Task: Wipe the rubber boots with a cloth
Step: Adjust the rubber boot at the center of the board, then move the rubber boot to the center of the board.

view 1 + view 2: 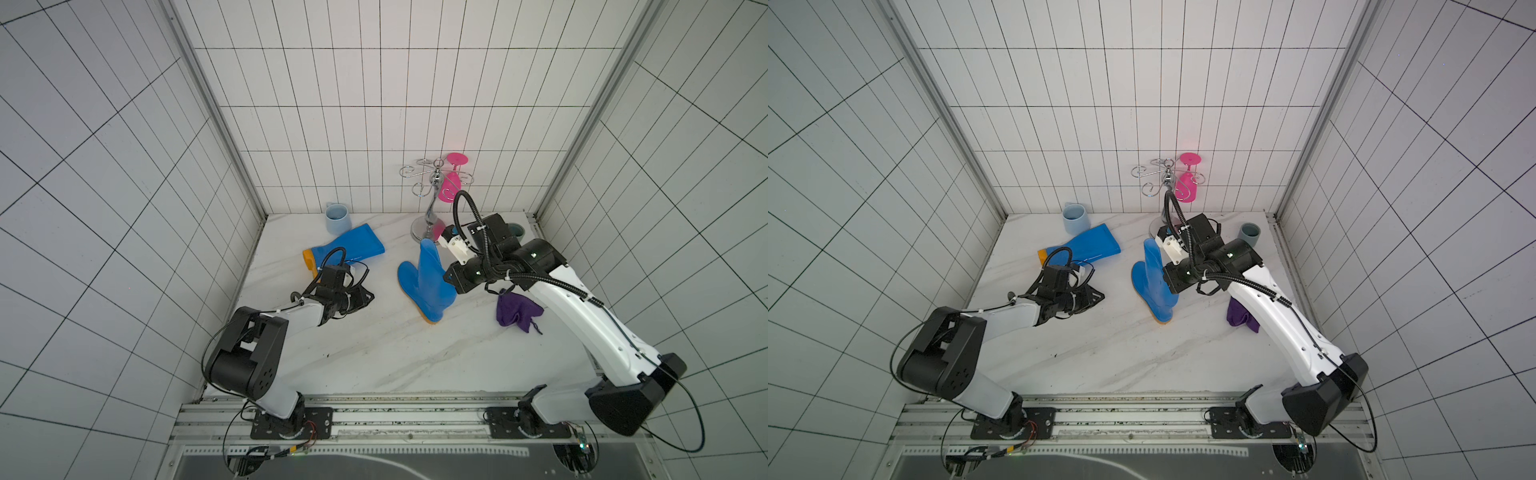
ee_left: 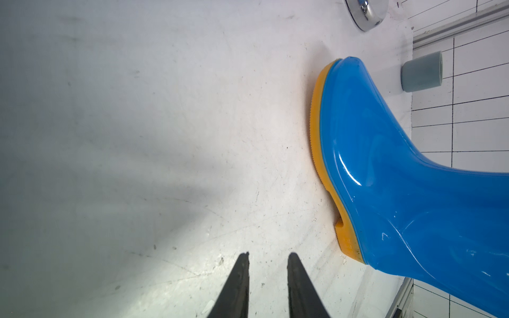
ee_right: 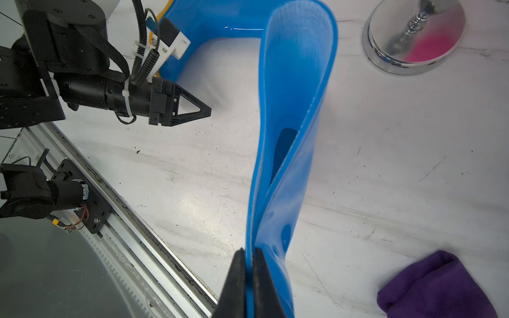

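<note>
The upright boot's toe slants toward the back, so my right gripper should open, retake the boot's rim [image 3: 251, 222] and turn the boot's long side toward the front.
One of the blue rubber boots [image 1: 430, 286] stands upright mid-table on its orange sole. My right gripper [image 3: 249, 256] is shut on the thin wall of its shaft rim, one finger inside and one outside; in a top view the gripper [image 1: 448, 276] is at the shaft's right side. The other boot [image 1: 353, 245] lies on its side at the back left. My left gripper [image 2: 265, 264] hovers low between the boots, jaws a little apart with nothing in them; it also appears in a top view [image 1: 369, 297]. The purple cloth [image 1: 517, 311] lies crumpled on the table beside my right forearm, touched by neither gripper.
A light-blue mug [image 1: 337, 218] stands by the back wall behind the lying boot. A chrome glass stand [image 1: 430, 208] with a pink glass [image 1: 451, 187] hanging on it is just behind the upright boot. A grey cup [image 1: 1250, 235] sits back right. The rail [image 1: 374, 411] runs along the front.
</note>
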Robot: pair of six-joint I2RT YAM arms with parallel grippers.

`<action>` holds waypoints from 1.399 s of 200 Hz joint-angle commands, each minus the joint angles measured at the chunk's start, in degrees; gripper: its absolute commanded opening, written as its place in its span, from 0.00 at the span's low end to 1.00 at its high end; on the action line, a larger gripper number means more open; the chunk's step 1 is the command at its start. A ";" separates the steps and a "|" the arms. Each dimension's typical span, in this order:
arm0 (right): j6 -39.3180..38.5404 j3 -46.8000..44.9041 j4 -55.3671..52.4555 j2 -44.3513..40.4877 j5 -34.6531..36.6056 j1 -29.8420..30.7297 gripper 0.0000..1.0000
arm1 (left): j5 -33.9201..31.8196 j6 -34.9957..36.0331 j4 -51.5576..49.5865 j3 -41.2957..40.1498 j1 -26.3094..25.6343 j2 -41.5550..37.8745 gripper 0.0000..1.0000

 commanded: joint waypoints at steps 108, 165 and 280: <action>4.91 8.44 -2.37 -5.91 5.43 2.12 0.48 | -0.58 4.77 -4.64 20.16 -0.92 12.57 0.27; 9.76 5.36 1.20 -5.79 9.25 2.62 0.53 | 0.45 3.29 -3.63 25.08 -0.90 17.52 0.27; 3.14 8.13 3.57 5.42 12.77 2.81 0.59 | 1.10 3.28 -3.68 24.54 -0.06 16.98 0.27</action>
